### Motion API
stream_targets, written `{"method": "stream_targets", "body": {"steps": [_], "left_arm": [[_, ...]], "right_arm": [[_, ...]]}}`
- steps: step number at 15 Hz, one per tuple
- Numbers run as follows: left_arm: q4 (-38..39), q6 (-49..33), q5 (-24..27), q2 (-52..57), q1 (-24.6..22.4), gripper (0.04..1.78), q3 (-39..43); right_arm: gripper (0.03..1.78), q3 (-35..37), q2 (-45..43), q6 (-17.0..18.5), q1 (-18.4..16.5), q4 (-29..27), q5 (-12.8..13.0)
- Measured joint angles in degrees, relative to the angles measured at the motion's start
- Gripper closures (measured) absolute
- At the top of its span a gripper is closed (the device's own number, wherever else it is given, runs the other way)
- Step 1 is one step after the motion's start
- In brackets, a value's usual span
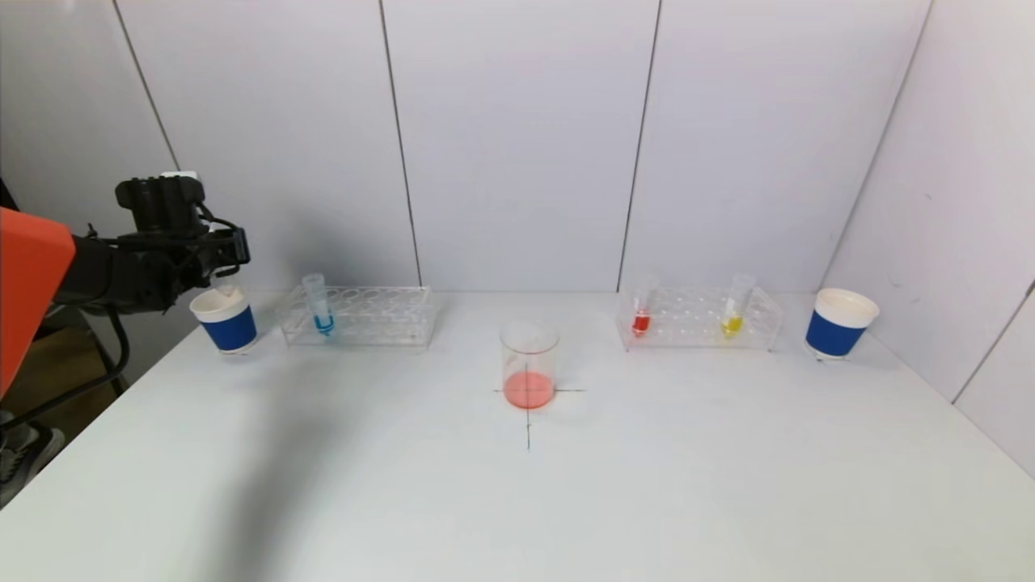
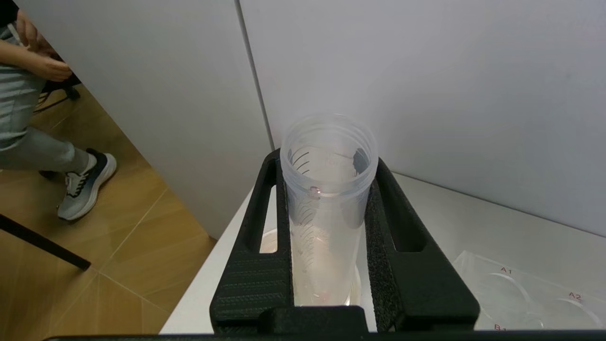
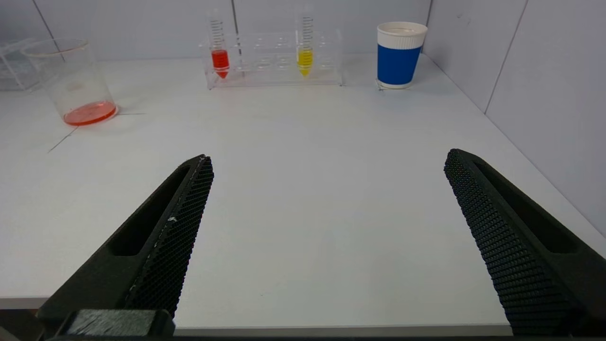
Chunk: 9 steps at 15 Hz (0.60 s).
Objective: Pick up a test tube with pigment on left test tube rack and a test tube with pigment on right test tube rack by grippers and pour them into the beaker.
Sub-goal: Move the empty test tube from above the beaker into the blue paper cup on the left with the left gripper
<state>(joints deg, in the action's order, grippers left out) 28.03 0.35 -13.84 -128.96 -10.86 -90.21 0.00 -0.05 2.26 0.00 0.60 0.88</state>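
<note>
Next, my left gripper releases the empty test tube inside the blue paper cup (image 1: 222, 305) (image 2: 313, 270) next to the blue tube's rack.
My left gripper (image 1: 226, 263) is shut on an empty clear test tube (image 2: 326, 208) with faint pink traces, held upright just above the left blue paper cup (image 1: 225, 320). The left rack (image 1: 360, 315) holds a tube with blue pigment (image 1: 320, 311). The right rack (image 1: 699, 318) holds a red tube (image 1: 641, 311) and a yellow tube (image 1: 734, 311). The beaker (image 1: 529, 364) stands at the table's middle with pink-red liquid in it. My right gripper (image 3: 326, 237) is open and empty, low over the table's near edge, and does not show in the head view.
A second blue paper cup (image 1: 838, 323) stands right of the right rack. White walls close the back and right. A black cross (image 1: 529, 420) marks the table under the beaker. A person (image 2: 28, 94) stands beyond the table's left edge.
</note>
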Motion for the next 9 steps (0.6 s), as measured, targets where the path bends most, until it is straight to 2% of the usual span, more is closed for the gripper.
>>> {"method": "stream_targets", "body": {"steps": [9], "left_arm": [[0.02,0.02,-0.22,-4.88,-0.90,1.37,-2.05]], "right_arm": [[0.04,0.00,0.00,0.02,0.00,0.00,0.00]]}}
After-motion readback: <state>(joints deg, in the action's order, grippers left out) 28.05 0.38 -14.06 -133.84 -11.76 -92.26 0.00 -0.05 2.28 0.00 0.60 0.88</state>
